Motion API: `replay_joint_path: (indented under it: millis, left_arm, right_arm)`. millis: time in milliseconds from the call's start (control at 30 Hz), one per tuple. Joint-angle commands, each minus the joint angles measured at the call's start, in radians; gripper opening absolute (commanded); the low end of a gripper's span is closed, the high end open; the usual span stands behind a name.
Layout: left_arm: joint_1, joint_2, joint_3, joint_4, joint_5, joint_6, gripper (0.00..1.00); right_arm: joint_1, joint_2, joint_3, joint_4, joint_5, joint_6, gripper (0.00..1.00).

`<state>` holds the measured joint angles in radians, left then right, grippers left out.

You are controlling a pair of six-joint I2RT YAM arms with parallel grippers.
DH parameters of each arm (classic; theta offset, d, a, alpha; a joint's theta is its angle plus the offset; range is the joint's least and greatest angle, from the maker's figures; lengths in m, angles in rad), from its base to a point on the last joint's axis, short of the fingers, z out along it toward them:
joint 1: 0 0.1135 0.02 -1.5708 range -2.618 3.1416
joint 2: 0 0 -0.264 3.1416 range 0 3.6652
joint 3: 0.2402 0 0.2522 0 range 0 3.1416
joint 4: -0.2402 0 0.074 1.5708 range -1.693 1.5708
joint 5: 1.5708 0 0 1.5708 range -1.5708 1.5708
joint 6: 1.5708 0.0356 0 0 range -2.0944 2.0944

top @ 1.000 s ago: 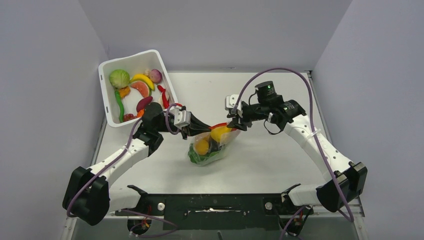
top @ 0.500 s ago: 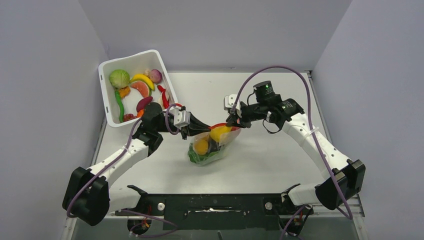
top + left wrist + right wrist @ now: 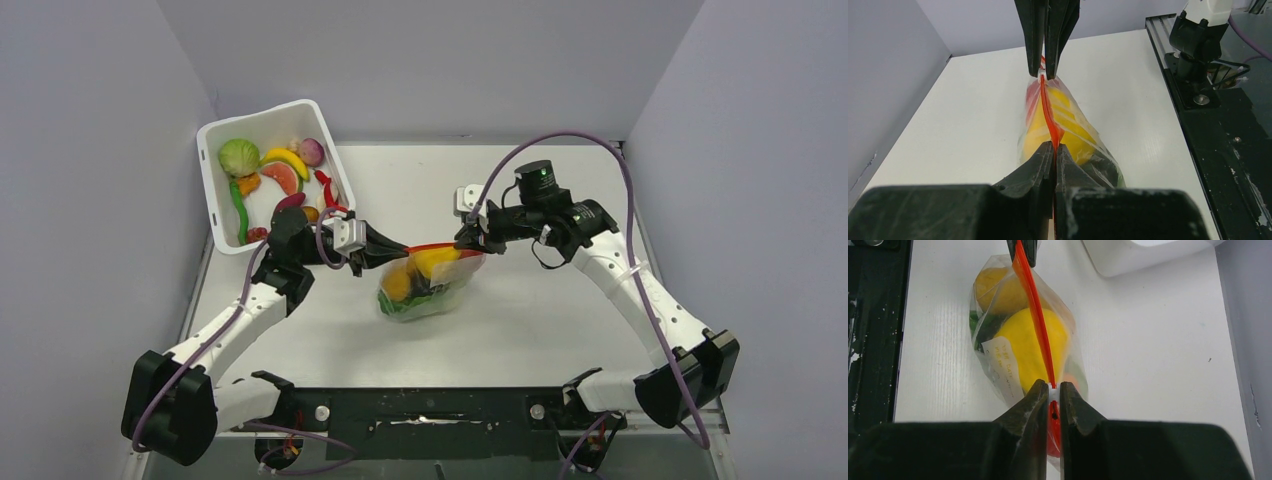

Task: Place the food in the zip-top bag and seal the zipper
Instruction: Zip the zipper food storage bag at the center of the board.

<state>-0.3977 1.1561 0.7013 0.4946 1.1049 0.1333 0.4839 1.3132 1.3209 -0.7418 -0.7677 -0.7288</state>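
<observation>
Next, I let go of the zip-top bag with my right gripper on the white table [image 3: 520, 228] under my right gripper's black body.
The clear zip-top bag [image 3: 430, 288] hangs stretched between my two grippers, just above the table's middle. Inside it are food pieces: a yellow fruit [image 3: 1028, 347], an orange one [image 3: 993, 287] and green lettuce [image 3: 402, 303]. The red-orange zipper [image 3: 436, 247] runs taut along the top. My left gripper [image 3: 1054, 146] is shut on the zipper's left end [image 3: 1047, 112]. My right gripper [image 3: 1050, 385] is shut on the small white slider at the zipper's other end [image 3: 1034, 305]. More food [image 3: 272, 178] lies in the white tub [image 3: 262, 113].
The white tub stands at the back left, close behind the left arm. A black rail with mounts [image 3: 430, 410] runs along the near edge. Grey walls close in the left, right and back sides.
My right gripper closed on the zipper's slider end. Both arms drew apart slightly, pulling the zipper taut, and the bag rose and shifted a little to the right.
</observation>
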Motion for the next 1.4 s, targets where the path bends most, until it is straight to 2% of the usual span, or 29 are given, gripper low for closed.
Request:
replay_joint_path:
  millis: [0,467,767,1200,1367]
  left_arm:
    - [0.015,-0.029,-0.003,0.118,0.031,-0.038,0.00]
    - [0.020,-0.047,-0.008,0.042,0.028,0.013,0.00]
    - [0.020,-0.044,-0.010,0.058,0.012,0.012,0.00]
    - [0.008,-0.035,-0.034,0.145,-0.041,-0.034,0.00]
    - [-0.005,0.004,-0.037,0.263,-0.100,-0.163,0.00]
  right_arm:
    - [-0.023,-0.033,0.016,0.002,0.027,-0.014,0.00]
    - [-0.116,-0.064,0.012,-0.120,0.222,-0.010,0.00]
    - [-0.172,-0.084,0.002,-0.116,0.288,0.040,0.00]
    - [-0.193,-0.059,0.038,-0.161,0.492,0.183,0.00]
    - [-0.189,-0.138,-0.006,-0.175,0.469,0.247,0.00]
